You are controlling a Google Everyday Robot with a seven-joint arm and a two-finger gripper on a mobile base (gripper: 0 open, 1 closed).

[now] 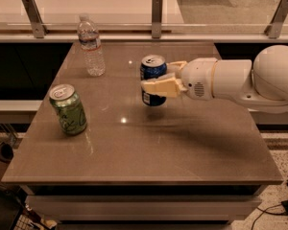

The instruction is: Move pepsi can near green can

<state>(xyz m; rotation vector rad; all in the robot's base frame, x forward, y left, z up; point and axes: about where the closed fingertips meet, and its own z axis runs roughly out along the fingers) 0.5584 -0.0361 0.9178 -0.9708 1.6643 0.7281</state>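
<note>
My gripper needs to set the pepsi can down on the brown table [117,123] next to the green can, on the side that faces my arm.
The pepsi can [151,70], dark blue with a silver top, is held upright a little above the brown table [144,152], near its middle. My gripper [156,82] reaches in from the right on a white arm and is shut on the can, one cream finger across its front. The green can [68,109] stands on the table at the left, slightly tilted, well to the left of the pepsi can and a bit nearer the front.
A clear plastic water bottle [90,46] stands at the back left of the table. A railing with metal posts [157,9] runs behind the table. My white arm [245,78] spans the table's right side.
</note>
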